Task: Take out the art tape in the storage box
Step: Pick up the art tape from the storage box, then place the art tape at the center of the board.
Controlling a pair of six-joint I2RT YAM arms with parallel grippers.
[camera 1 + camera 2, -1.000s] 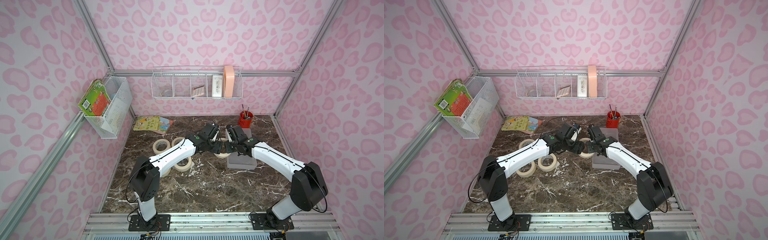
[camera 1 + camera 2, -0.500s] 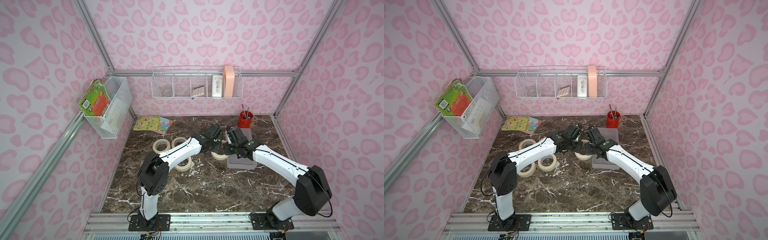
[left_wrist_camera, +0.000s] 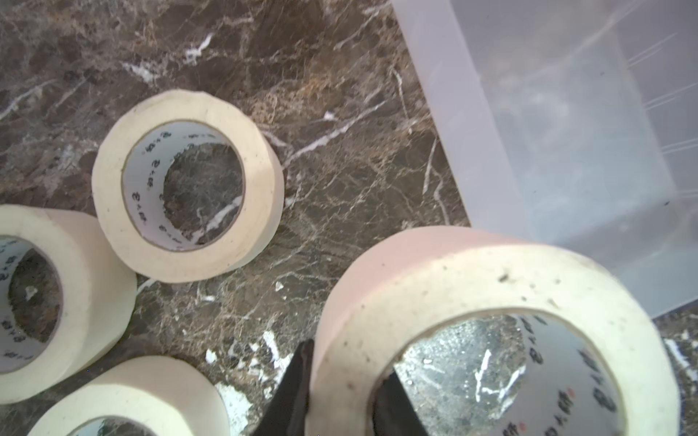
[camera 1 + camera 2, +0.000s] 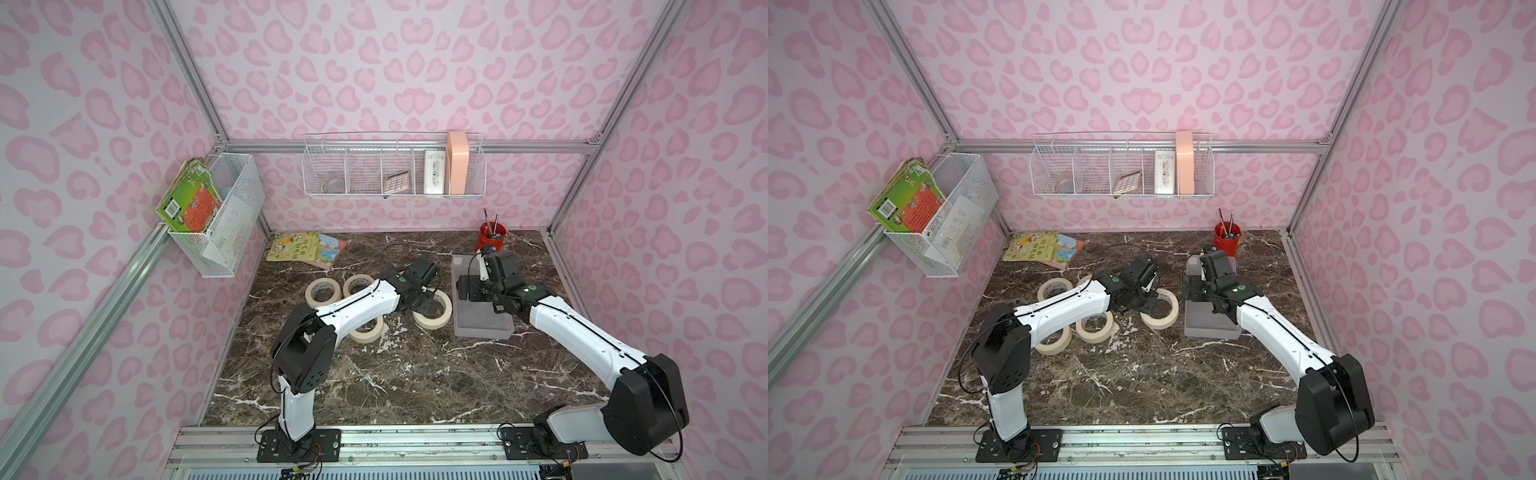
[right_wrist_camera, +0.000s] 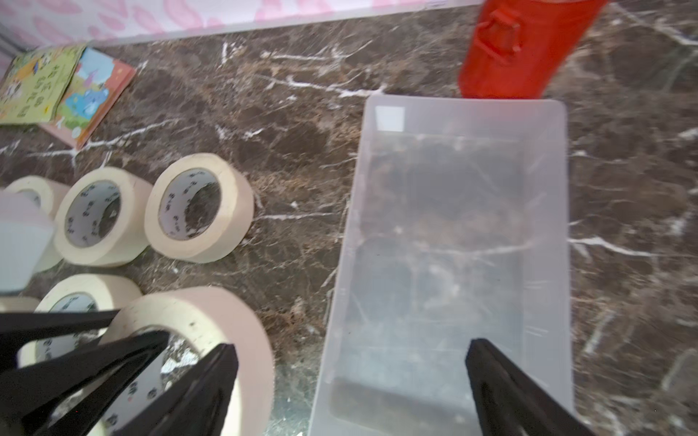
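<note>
I need to release the art tape roll in my left gripper on the white-flecked marble point(image 4: 400, 317) point(image 3: 280, 338) next to the nearest flat roll.
My left gripper point(image 3: 349, 362) is shut on the wall of a cream art tape roll point(image 3: 453, 287), one finger inside the core and one outside. That roll point(image 4: 434, 309) sits just left of the storage box point(image 4: 482, 328), a translucent grey bin. My right gripper point(image 5: 351, 347) stands open over the box's point(image 5: 453, 109) near end, which holds no roll in the right wrist view. One of its fingers point(image 5: 211, 377) is next to the held roll point(image 5: 211, 313). Five more rolls point(image 4: 322, 291) point(image 4: 357, 284) point(image 4: 365, 330) lie flat on the table further left.
A red pen cup point(image 4: 493, 237) stands right behind the box. Picture books point(image 4: 305, 247) lie at the back left of the marble table. White wire baskets point(image 4: 395, 170) point(image 4: 216, 216) hang on the back and left walls.
The left gripper shut on the roll that the right gripper held. The right gripper then opened, let the roll go and drew back over the box.
</note>
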